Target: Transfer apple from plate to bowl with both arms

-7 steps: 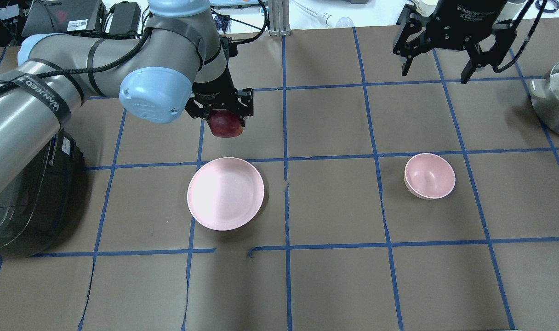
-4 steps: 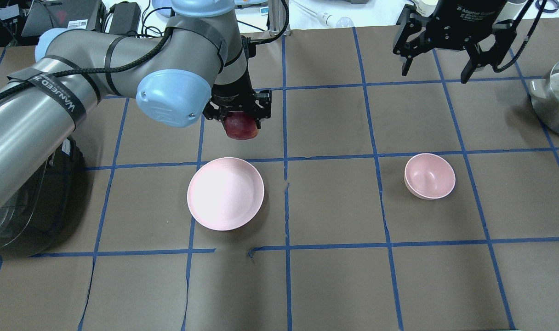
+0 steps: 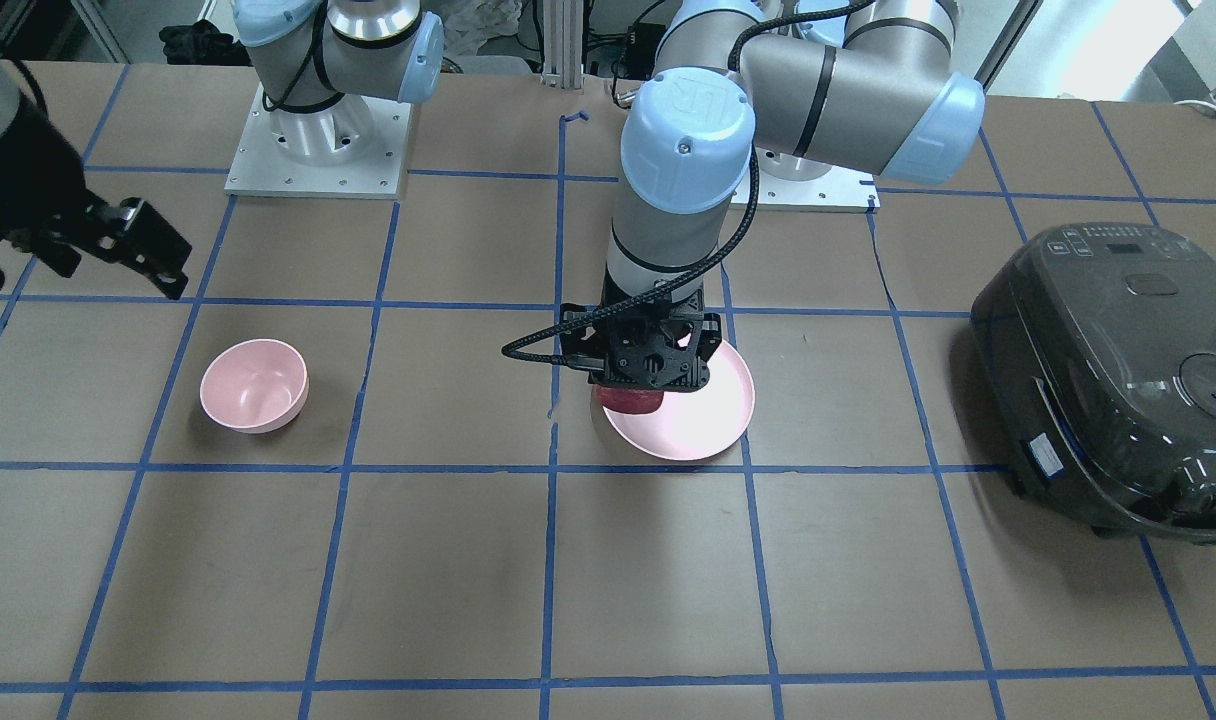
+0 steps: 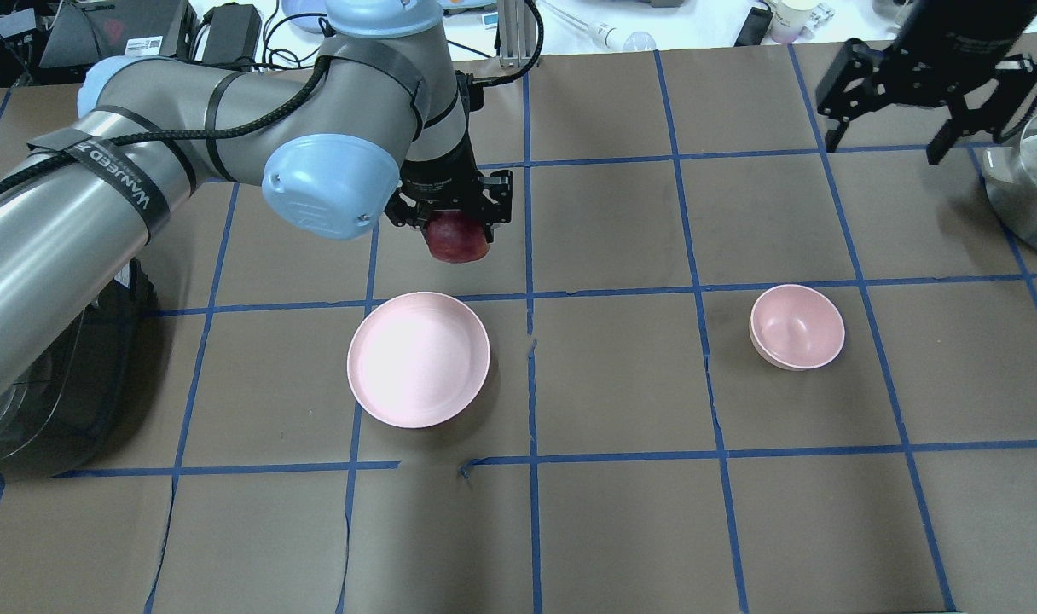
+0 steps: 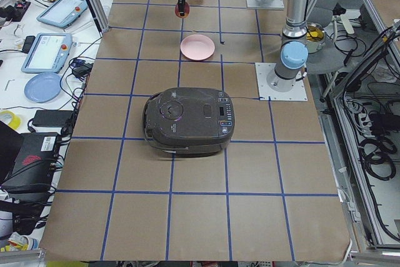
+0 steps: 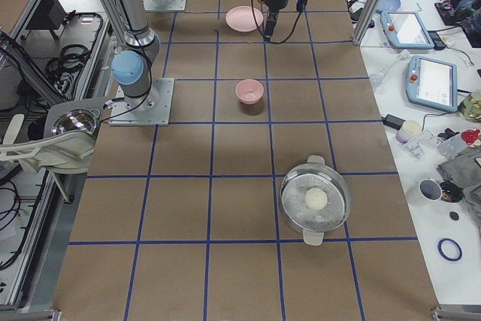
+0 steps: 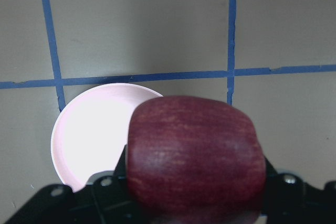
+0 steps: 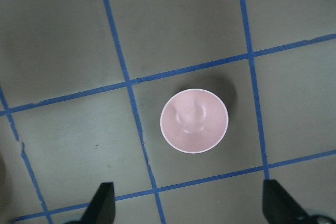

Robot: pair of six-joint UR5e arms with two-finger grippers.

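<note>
My right gripper goes over to the small pink bowl next. It should then close on the bowl's rim (image 3: 204, 380) (image 8: 227, 123), on the side that is farthest from the plate.
My left gripper (image 4: 452, 230) is shut on the dark red apple (image 4: 459, 240) and holds it in the air, just beyond the plate's far edge. The apple fills the left wrist view (image 7: 197, 156), with the pale pink plate (image 7: 86, 135) below and to its left. The plate (image 4: 399, 375) stands bare left of the table's middle. The small pink bowl (image 4: 797, 327) stands to the right and holds nothing. My right gripper (image 4: 885, 141) is open and holds nothing, high at the far right; its wrist view looks down on the bowl (image 8: 194, 120).
A black rice cooker (image 3: 1118, 380) stands at the table's left end, under my left arm. A steel pot (image 4: 1030, 188) with a pale ball in it sits at the right edge. Blue tape lines grid the brown table cover.
My left arm has carried the apple to the right, still above the table beyond the plate. My right gripper has moved to the right and stays open.
</note>
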